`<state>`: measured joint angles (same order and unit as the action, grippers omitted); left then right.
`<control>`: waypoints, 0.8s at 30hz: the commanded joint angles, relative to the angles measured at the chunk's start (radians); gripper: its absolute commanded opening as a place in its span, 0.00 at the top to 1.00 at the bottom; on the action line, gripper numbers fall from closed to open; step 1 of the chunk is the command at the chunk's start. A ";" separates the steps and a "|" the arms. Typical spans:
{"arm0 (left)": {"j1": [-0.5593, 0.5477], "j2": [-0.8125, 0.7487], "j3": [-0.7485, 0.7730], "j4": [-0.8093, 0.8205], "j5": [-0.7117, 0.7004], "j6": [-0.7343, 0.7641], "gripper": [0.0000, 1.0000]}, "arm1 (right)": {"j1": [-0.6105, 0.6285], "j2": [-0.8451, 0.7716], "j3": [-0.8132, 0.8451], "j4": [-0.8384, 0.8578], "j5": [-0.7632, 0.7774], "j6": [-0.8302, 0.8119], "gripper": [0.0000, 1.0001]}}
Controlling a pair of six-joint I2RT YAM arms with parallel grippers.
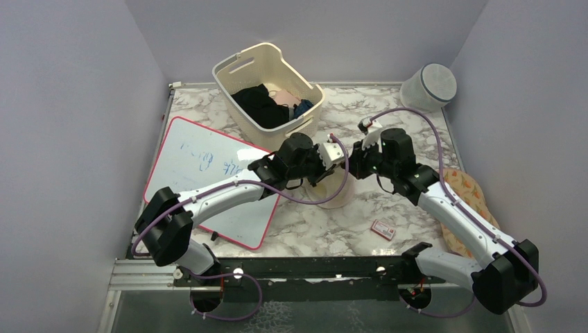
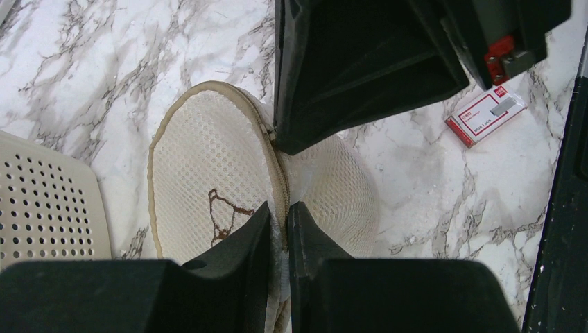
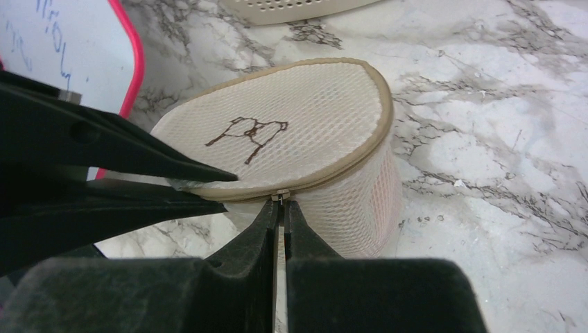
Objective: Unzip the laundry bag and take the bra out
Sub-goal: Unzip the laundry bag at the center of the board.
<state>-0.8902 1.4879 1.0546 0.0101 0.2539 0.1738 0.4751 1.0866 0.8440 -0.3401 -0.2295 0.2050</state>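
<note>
My left gripper should open and take only the bag's top edge [image 2: 272,173] before pulling the zipper, because it now pinches the laundry bag's mesh side along with that top edge.
The laundry bag [image 3: 305,118], a squat cream mesh drum with a dark bra outline on its flat top, stands on the marble table [image 3: 485,159]. My left gripper [image 2: 279,215] is shut on the zipper seam at the bag's top rim. Its black fingers [image 3: 139,163] come in from the left in the right wrist view. My right gripper [image 3: 280,205] is shut on the small metal zipper pull [image 3: 279,196] at the near rim. From above, both grippers [image 1: 326,172] [image 1: 352,166] meet over the bag [image 1: 333,198]. The zipper looks closed. The bra is hidden.
A cream slotted basket [image 1: 236,68] with dark clothes stands behind the bag. A pink-edged whiteboard [image 1: 208,173] lies to the left. A white-grey cylinder [image 1: 428,87] is at the back right, a small red box [image 1: 383,229] near the front, and a patterned orange cloth [image 1: 471,191] at the right.
</note>
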 commanded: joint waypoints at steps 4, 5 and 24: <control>-0.003 -0.053 -0.014 0.034 0.068 0.014 1.00 | -0.047 0.066 -0.005 0.064 0.186 0.025 0.99; -0.003 -0.055 -0.015 0.034 0.072 0.015 1.00 | -0.065 0.069 -0.005 0.070 0.183 0.023 0.99; -0.004 -0.029 -0.002 0.029 0.068 -0.010 0.55 | -0.079 -0.019 -0.007 0.044 -0.178 -0.053 0.99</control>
<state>-0.8921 1.4734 1.0485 0.0261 0.2783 0.1841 0.3592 1.0634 0.8413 -0.3058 -0.3214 0.1745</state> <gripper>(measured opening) 0.383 0.014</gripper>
